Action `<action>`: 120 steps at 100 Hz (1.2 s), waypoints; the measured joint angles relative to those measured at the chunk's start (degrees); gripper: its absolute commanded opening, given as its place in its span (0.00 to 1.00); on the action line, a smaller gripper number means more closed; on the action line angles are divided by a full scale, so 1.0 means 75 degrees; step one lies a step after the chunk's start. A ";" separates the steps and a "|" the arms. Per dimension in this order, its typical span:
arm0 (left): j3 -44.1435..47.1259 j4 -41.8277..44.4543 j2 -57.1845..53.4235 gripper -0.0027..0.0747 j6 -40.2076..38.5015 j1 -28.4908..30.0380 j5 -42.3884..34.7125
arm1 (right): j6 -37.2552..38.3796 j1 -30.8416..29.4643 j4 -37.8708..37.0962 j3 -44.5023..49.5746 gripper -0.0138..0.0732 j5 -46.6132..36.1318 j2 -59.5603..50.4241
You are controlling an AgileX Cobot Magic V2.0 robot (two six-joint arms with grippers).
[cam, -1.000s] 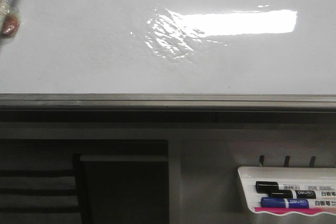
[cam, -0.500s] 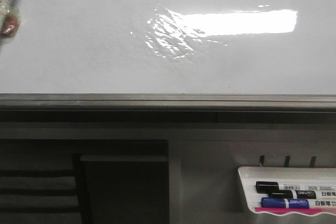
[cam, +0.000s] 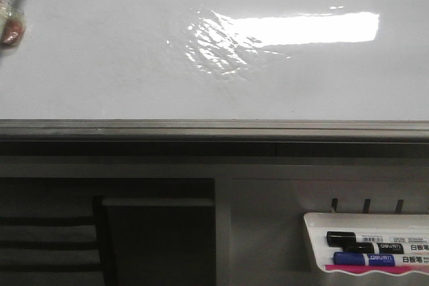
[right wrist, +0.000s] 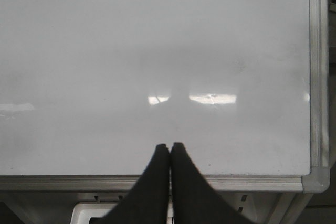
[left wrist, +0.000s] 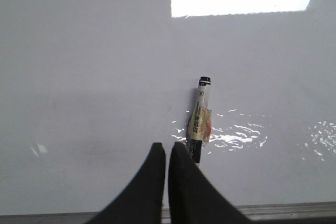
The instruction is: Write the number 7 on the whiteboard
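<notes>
Next, I close my left gripper on the uncapped black marker that lies on the whiteboard, at the near end of the marker's worn label (cam: 3, 34) (left wrist: 196, 138).
The whiteboard (cam: 100, 65) lies glossy and white with a bright rectangular glare, and its grey edge rail (cam: 214, 127) runs along the near side. No number 7 shows on it; there is only a faint short dark tick (left wrist: 168, 110) in the left wrist view. An uncapped black marker with a worn label (left wrist: 201, 119) lies on the board, and it also shows at the far left of the front view (cam: 11, 5). My left gripper (left wrist: 167, 146) is shut and empty, its tips still high above the board and well away from the marker. My right gripper (right wrist: 169, 145) is shut and empty over the board's near edge (right wrist: 105, 182).
A small white marker tray (cam: 315, 232) hangs below the board at the right, holding a black marker (cam: 365, 239) and a blue marker (cam: 365, 259). The board's right rail and corner (right wrist: 315, 177) show in the right wrist view. Dark frame openings lie under the rail at the left.
</notes>
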 measured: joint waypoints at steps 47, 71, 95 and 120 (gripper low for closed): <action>0.0000 0.0000 0.0184 0.01 0.0000 0.0000 0.0005 | 0.0000 0.0000 0.0000 -0.0004 0.08 0.0028 0.0055; 0.0000 0.0056 0.0184 0.09 0.0000 0.0000 0.0005 | 0.0000 0.0000 -0.0057 -0.0004 0.29 0.0045 0.0055; 0.0000 0.0474 0.0184 0.60 0.0000 0.0000 0.0066 | -0.0017 0.0000 -0.0382 -0.0004 0.77 -0.0062 0.0055; 0.0000 0.0521 0.0184 0.64 0.0000 0.0000 0.0112 | -0.0034 0.0000 -0.0468 -0.0004 0.77 -0.0062 0.0055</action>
